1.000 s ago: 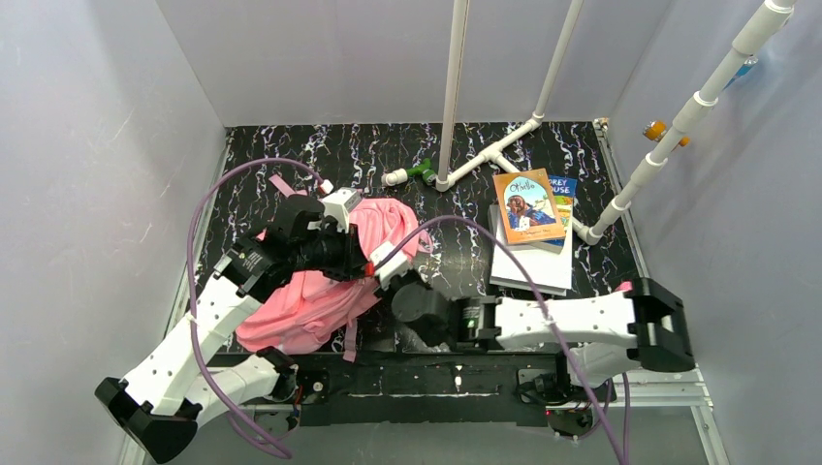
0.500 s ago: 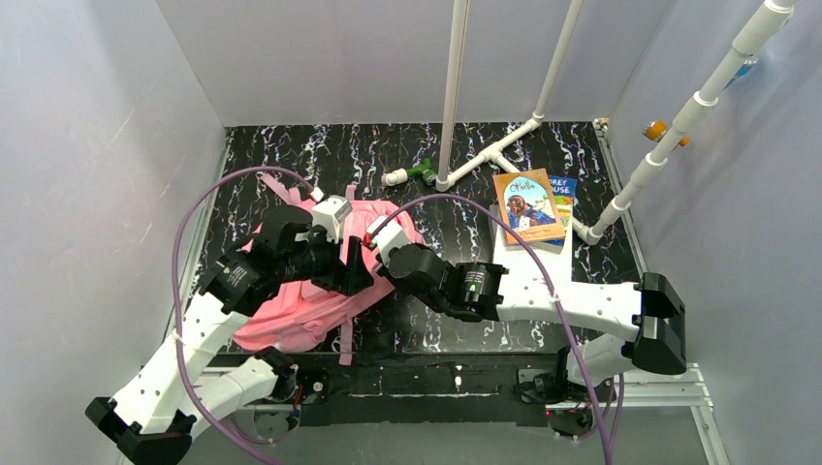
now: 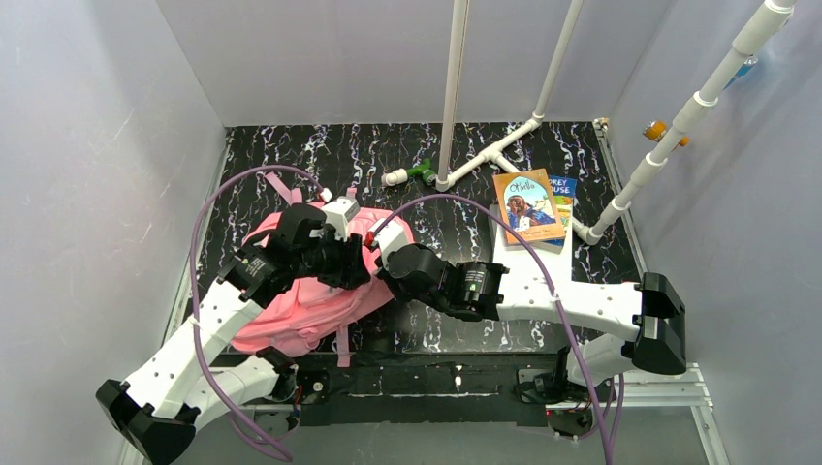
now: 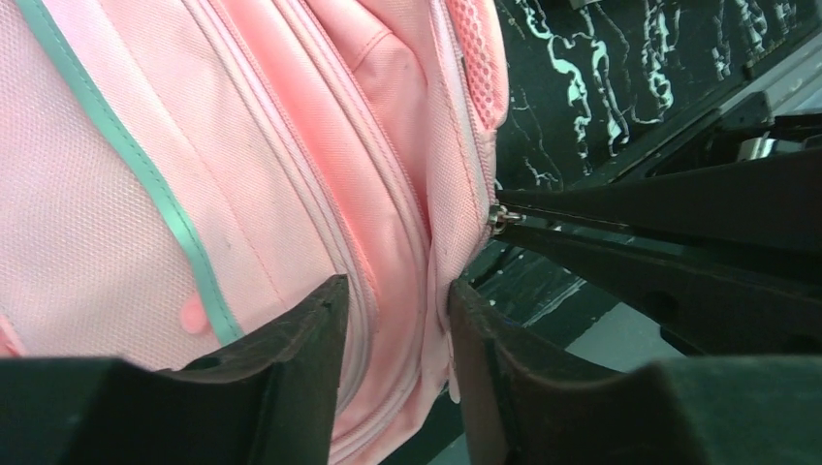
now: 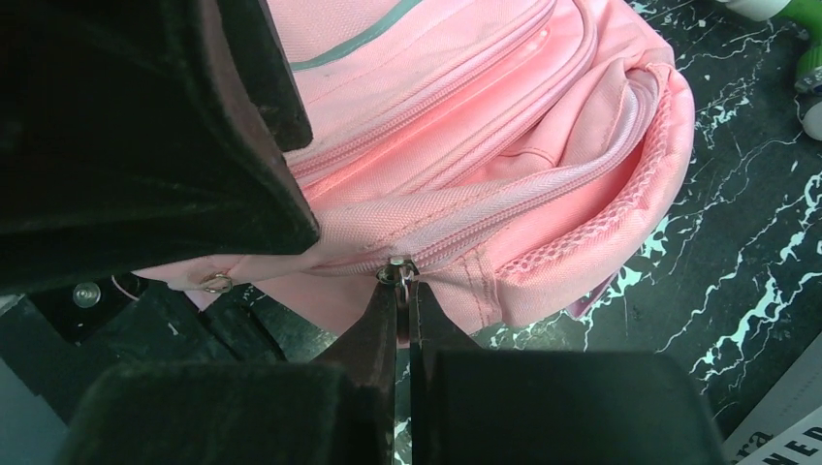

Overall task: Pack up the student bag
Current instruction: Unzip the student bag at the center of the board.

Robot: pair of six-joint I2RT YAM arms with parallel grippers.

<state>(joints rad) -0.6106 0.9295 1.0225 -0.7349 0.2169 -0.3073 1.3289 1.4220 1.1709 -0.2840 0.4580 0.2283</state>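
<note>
A thick fold of the bag is between my left gripper's fingers, so that gripper should open and pinch the zipper's edge (image 4: pixel 454 237) before my right gripper pulls the zipper pull.
The student bag (image 3: pixel 300 305) is a pink backpack lying on the left of the black marbled table. In the left wrist view it (image 4: pixel 242 145) shows a grey-green strip and zippers. My left gripper (image 3: pixel 355 268) (image 4: pixel 393 325) is part open around a fold of the bag's side by the zipper. My right gripper (image 3: pixel 385 260) (image 5: pixel 402 291) is shut on the metal zipper pull (image 5: pixel 399 269) at the bag's edge; that pull also shows in the left wrist view (image 4: pixel 496 219). The zipper to the right of the pull gapes open beside a pink mesh pocket (image 5: pixel 601 232).
A stack of books (image 3: pixel 528 205) lies on white notebooks (image 3: pixel 528 266) at the right. A white pipe frame (image 3: pixel 494 153) and a green piece (image 3: pixel 423 171) stand at the back. A pink strap (image 3: pixel 341 341) trails toward the near edge.
My right arm swung from near the table's front up to the bag and closed on the zipper pull. My left gripper shifted slightly on the bag, which settled lower.
</note>
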